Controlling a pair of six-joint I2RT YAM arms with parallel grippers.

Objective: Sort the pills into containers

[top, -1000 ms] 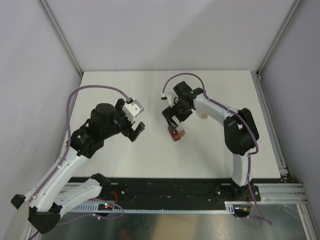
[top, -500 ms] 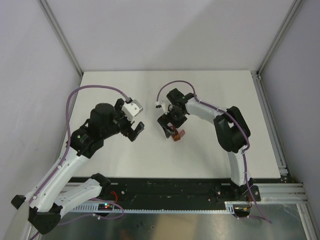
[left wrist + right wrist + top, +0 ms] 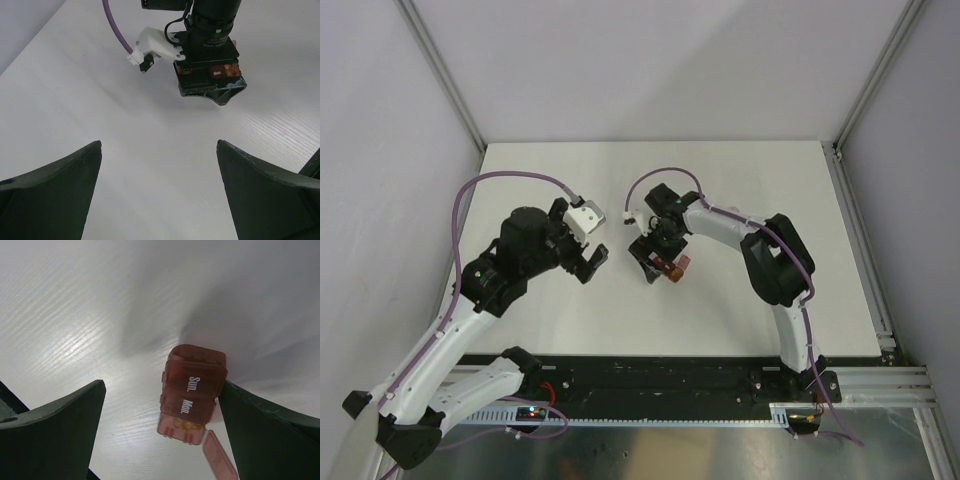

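I need to next move my left gripper to the shut "Sun." compartment (image 3: 657,260) (image 3: 185,71) at the end of the dark red strip of containers and close it there.
The dark red strip of containers (image 3: 194,385) lies on the white table between my right gripper's (image 3: 161,390) open fingers, against the right finger (image 3: 270,435). Its "Sun." and "Mon." lids are shut. The near compartment is open, with its lid (image 3: 218,458) hanging out and orange-tan pills (image 3: 187,425) inside. In the top view the strip (image 3: 673,267) sits just under the right gripper (image 3: 657,257). My left gripper (image 3: 590,262) is open and empty, about a hand's width to the strip's left. In the left wrist view the strip (image 3: 223,72) shows beyond the open left gripper (image 3: 159,145).
The right arm's wrist and purple cable (image 3: 116,30) hang over the table's middle. Grey walls and metal frame posts (image 3: 440,70) bound the table on the left, back and right. The black rail (image 3: 650,378) runs along the near edge.
My right gripper has swung left and settled lower around the strip, which has stayed about where it was. The left arm has not moved.
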